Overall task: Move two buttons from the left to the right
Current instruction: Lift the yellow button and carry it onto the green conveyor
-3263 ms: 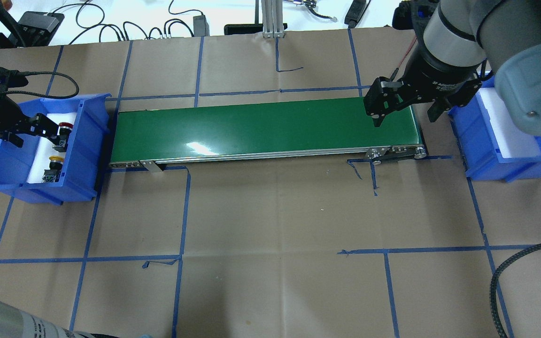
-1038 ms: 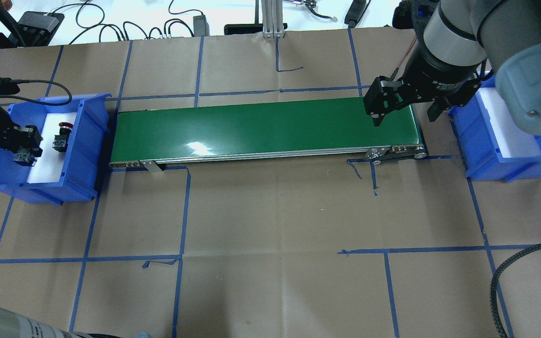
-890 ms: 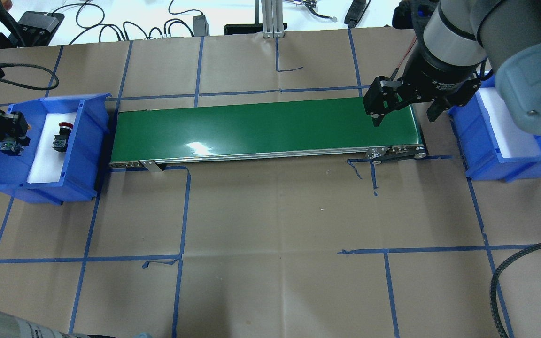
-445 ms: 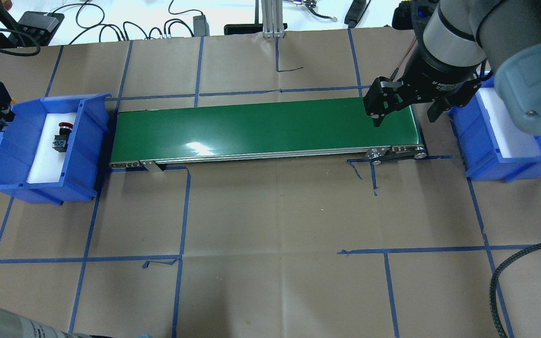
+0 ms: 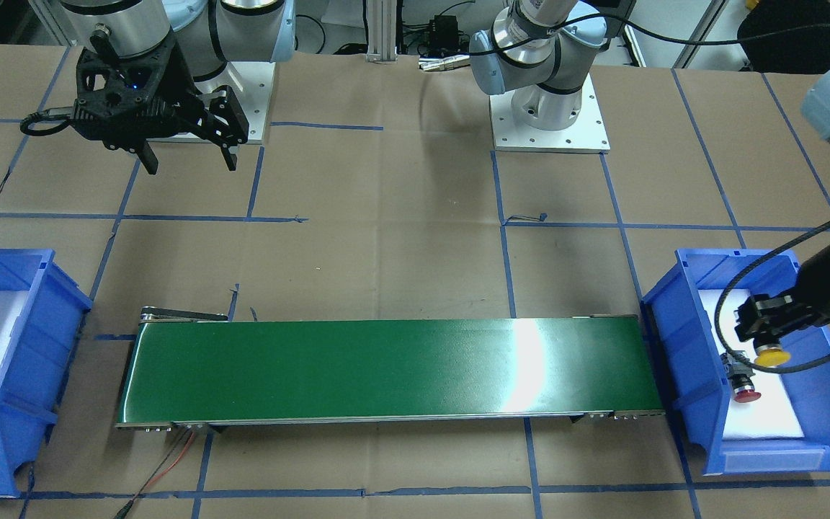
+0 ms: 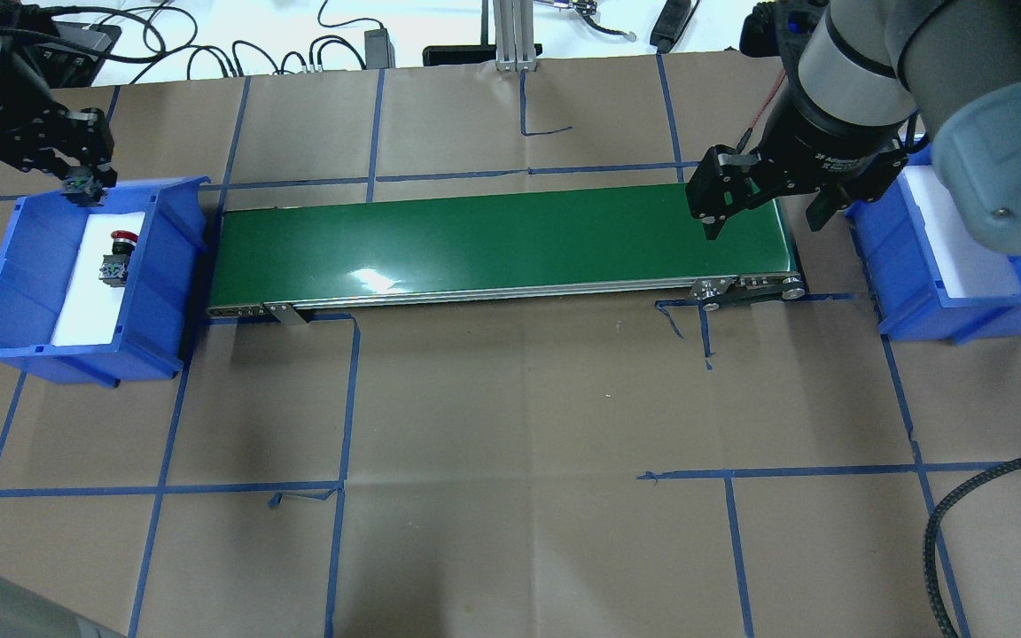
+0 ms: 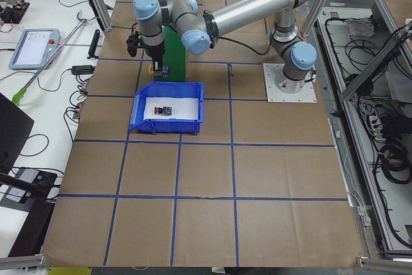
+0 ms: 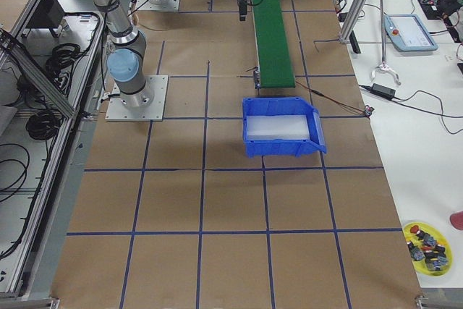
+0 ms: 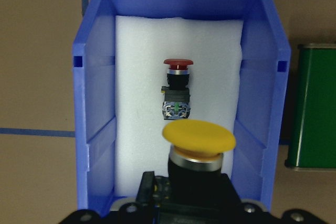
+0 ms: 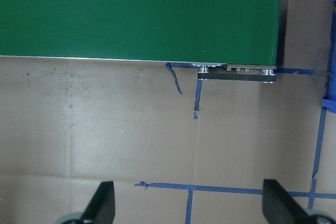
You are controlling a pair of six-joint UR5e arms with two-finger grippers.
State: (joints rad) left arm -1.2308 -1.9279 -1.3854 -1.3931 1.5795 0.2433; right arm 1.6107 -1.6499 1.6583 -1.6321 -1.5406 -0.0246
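Note:
The yellow button, now held over the blue bin, will be let go by my left gripper on the end of the green conveyor (image 5: pixel 570 373) that is nearest to the red button.
My left gripper (image 6: pixel 83 180) is shut on the yellow button (image 9: pixel 198 137) and holds it in the air over the left blue bin (image 6: pixel 165 266). The yellow cap also shows in the front-facing view (image 5: pixel 773 356), below the gripper (image 5: pixel 764 333). The red button (image 6: pixel 116 257) lies on the white foam in that bin, also seen in the left wrist view (image 9: pixel 178 85) and the front-facing view (image 5: pixel 743 378). My right gripper (image 6: pixel 763 221) is open and empty above the floor in front of the right end of the green conveyor (image 6: pixel 502 239).
The right blue bin (image 6: pixel 909 266) with white foam stands just past the conveyor's right end. Cables and boxes lie along the table's far edge (image 6: pixel 209 53). A thick black cable (image 6: pixel 945 523) hangs at the near right.
My left gripper has shut on the yellow button in the left bin and lifted it out, ending over the bin's far end. The red button stays in the bin. The right arm has not moved.

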